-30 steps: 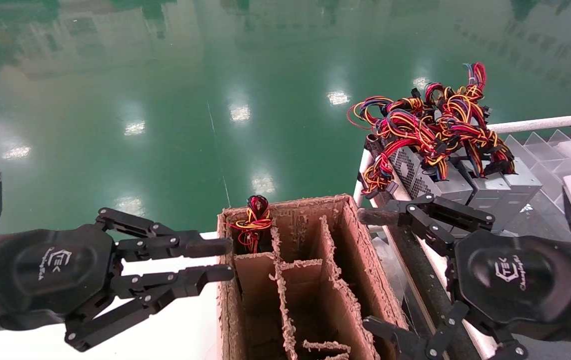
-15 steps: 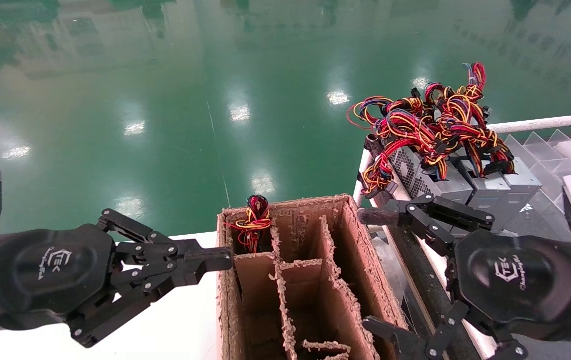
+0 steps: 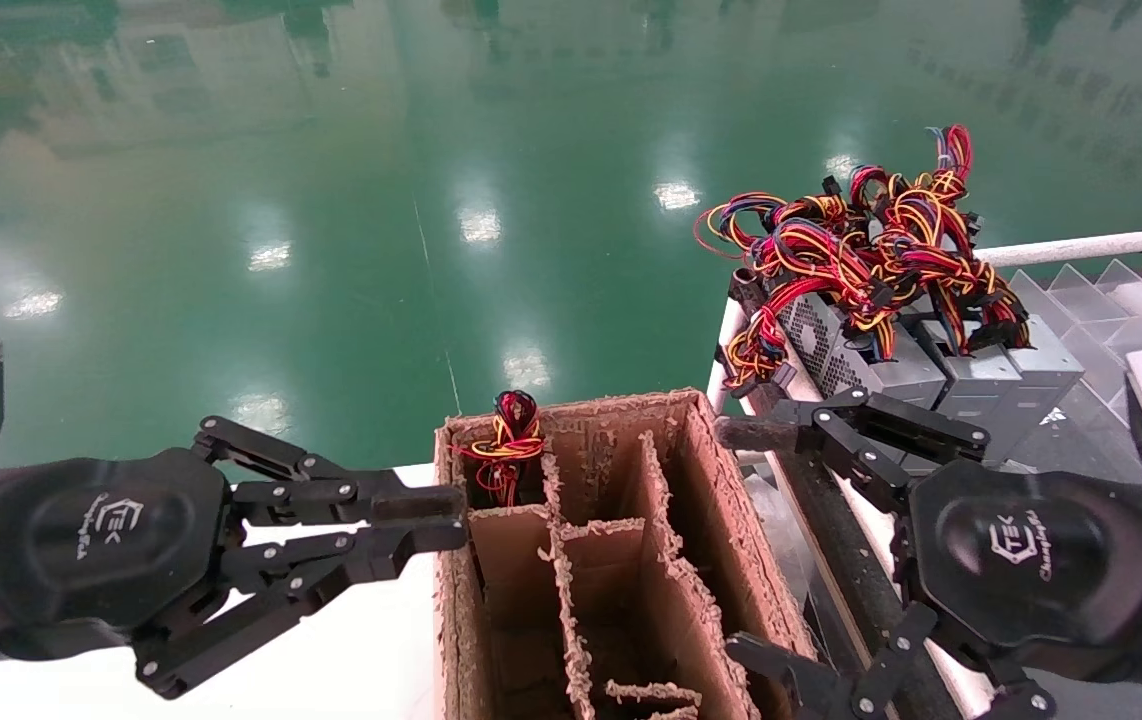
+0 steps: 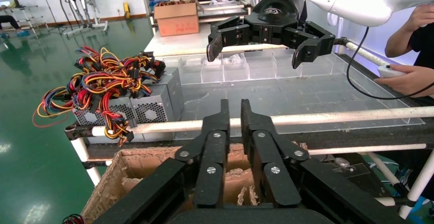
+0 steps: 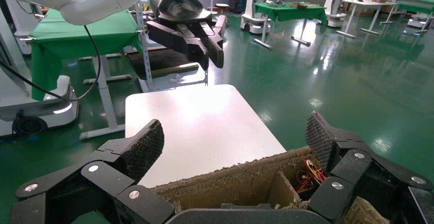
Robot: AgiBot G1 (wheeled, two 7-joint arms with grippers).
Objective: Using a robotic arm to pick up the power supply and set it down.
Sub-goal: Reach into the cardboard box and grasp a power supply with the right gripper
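Observation:
Next, I close my right gripper on the top loop (image 3: 516, 415) (image 5: 309, 169) of the wire bundle that sticks out of the far corner cell of the cardboard box.
Several grey power supplies (image 3: 896, 365) with tangled red, yellow and black wires (image 3: 861, 250) stand on the right bench; the left wrist view shows the power supplies (image 4: 148, 109) too. Another wire bundle (image 3: 508, 440) pokes out of the far-left cell of a cardboard box (image 3: 706, 470). My left gripper (image 3: 453, 517) hovers at the box's left wall, slightly open and empty; the left wrist view shows this gripper (image 4: 235, 106) with a narrow gap. My right gripper (image 3: 739, 540) is wide open and empty by the box's right wall, short of the supplies.
The box has ragged cardboard dividers (image 3: 561, 560) and stands on a white table (image 3: 361, 650). A white rail (image 3: 1061, 248) and clear plastic tray cells (image 3: 1101, 290) lie right of the supplies. Green floor lies beyond. A person's hand (image 4: 404, 78) holds a controller nearby.
My left gripper's fingers closed together half a second ago and have now parted slightly again. The right gripper and the power supplies have not moved.

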